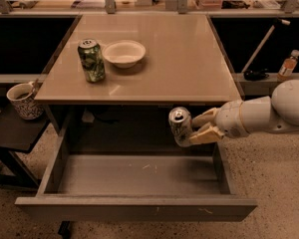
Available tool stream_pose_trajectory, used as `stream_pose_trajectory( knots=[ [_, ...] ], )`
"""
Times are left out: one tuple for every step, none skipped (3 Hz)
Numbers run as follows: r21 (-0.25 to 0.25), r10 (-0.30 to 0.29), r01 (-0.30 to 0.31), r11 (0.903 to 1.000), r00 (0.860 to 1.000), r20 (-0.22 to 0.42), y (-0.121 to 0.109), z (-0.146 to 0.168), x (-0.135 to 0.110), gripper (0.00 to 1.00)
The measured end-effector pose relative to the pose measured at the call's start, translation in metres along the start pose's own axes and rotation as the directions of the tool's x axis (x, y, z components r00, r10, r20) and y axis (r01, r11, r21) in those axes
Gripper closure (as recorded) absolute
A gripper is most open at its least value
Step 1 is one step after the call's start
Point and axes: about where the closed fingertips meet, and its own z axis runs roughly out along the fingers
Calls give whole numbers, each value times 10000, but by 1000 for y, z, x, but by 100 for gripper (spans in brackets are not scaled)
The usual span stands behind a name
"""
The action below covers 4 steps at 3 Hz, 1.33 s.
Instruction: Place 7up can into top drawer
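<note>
Next, my gripper lets go of the 7up can on the top drawer's grey bottom (172, 170), closer to the side of the drawer that is by my arm.
The 7up can (179, 126), silver-white with a pull-tab top, is held upright in my gripper (195, 127), which is shut on it from the right. The can hangs just below the table's front edge, above the right rear part of the open top drawer (139, 174). The drawer is pulled out wide, with a flat front panel and a scuffed grey floor with nothing lying on it. My white arm (261, 114) reaches in from the right.
A darker green patterned can (91, 60) and a white bowl (123, 53) stand on the tabletop (179, 59) at the left. A patterned mug (23, 100) sits on a dark stool at the left. A small bottle (288, 65) stands at the far right.
</note>
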Motion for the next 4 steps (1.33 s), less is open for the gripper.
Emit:
stream_pose_trajectory(
  knots=[
    [-585,410,-416,9974,9991,-115,19,41,32,100],
    [-1163,577,-600,9914,9981,-225,52,66,56,100],
    [-1234,591,-618,9904,9979,-256,56,68,57,100],
    [-1235,591,-618,9904,9979,-256,56,68,57,81]
  ],
)
